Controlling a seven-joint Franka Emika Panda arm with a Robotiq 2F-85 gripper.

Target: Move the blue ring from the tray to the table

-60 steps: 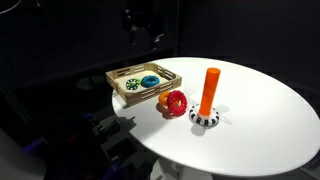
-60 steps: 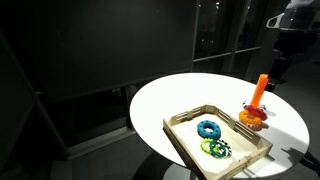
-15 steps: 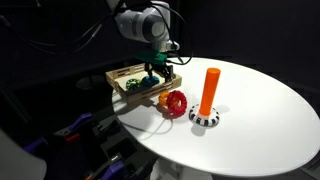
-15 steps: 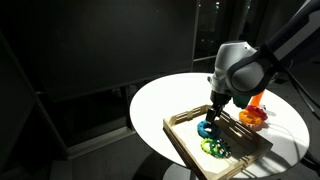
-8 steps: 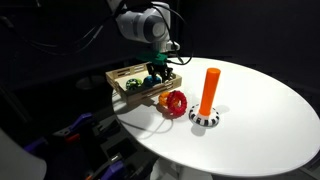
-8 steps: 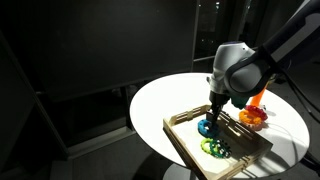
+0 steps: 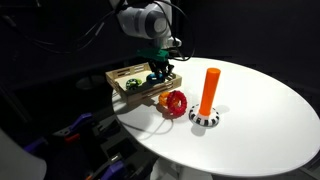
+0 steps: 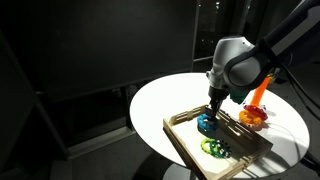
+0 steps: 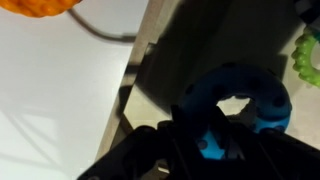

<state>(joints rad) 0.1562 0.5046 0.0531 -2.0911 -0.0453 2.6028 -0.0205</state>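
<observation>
Next, my gripper lets go of the blue ring on the white table (image 7: 177, 97) (image 9: 28, 45) close behind the red ring, between the tray and orange peg.
In the wrist view the blue ring (image 9: 262, 100) is a cyan doughnut with my gripper (image 9: 205, 135) shut on its near side, a dark finger on each side of the band. In both exterior views the gripper (image 7: 158, 72) (image 8: 210, 114) reaches straight down into the light wooden tray (image 7: 120, 76) (image 8: 186, 151), and the blue ring (image 8: 207, 125) shows just under the fingertips. The tray stands near the edge of the round white table (image 7: 255, 130) (image 8: 160, 100). Whether the ring still touches the tray floor I cannot tell.
A green ring (image 8: 214, 148) (image 9: 305, 55) lies in the tray beside the blue one. A red ring (image 7: 175, 102) (image 8: 250, 118) lies on the table just outside the tray. An orange peg (image 7: 209, 90) (image 8: 260, 90) on a striped base stands beyond it.
The jaws have closed on the blue ring over the last second. Before that, the arm moved sideways and down into the tray.
</observation>
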